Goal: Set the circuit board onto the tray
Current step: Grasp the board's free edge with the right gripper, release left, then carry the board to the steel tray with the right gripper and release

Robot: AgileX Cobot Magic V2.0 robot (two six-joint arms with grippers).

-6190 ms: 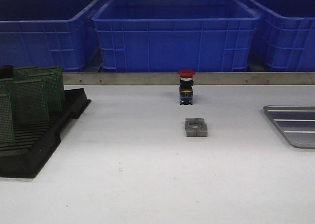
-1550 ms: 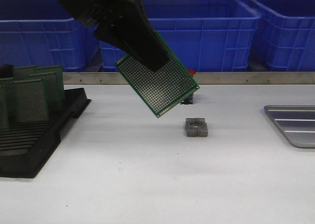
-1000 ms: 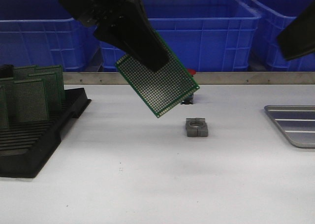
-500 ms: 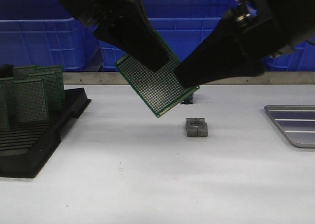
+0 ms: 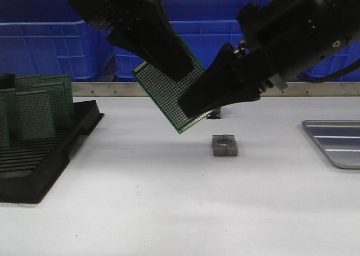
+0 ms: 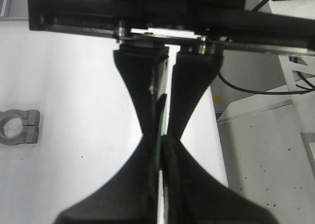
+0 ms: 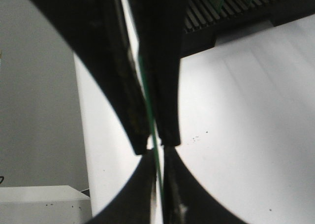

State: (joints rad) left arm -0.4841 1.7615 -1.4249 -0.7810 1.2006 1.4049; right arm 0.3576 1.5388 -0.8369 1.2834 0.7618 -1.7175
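Note:
My right gripper will release the circuit board, now hanging tilted above the table's middle, so that it lies in the silver ribbed tray (image 5: 336, 144), by the rim that is closest to the clamp block.
A green perforated circuit board (image 5: 160, 90) hangs tilted in the air above the middle of the table. My left gripper (image 5: 177, 70) is shut on its upper part; the left wrist view shows the board's edge (image 6: 160, 145) pinched between the fingers (image 6: 142, 111). My right gripper (image 5: 188, 107) reaches in from the right over the board's lower right corner. In the right wrist view its jaws (image 7: 157, 152) stand close on either side of the board's edge (image 7: 153, 135), with thin light gaps. The silver ribbed tray (image 5: 337, 143) lies at the table's right edge, apart from both grippers.
A black slotted rack (image 5: 34, 166) with several upright green boards (image 5: 39, 109) stands at the left. A small grey clamp block (image 5: 225, 146) lies under the board. A push-button (image 5: 214, 114) is mostly hidden behind the grippers. Big blue crates (image 5: 225, 42) line the back.
My right arm has come in from the upper right and moved its jaws over the board's lower right corner. The left gripper has brought the board over the middle of the table.

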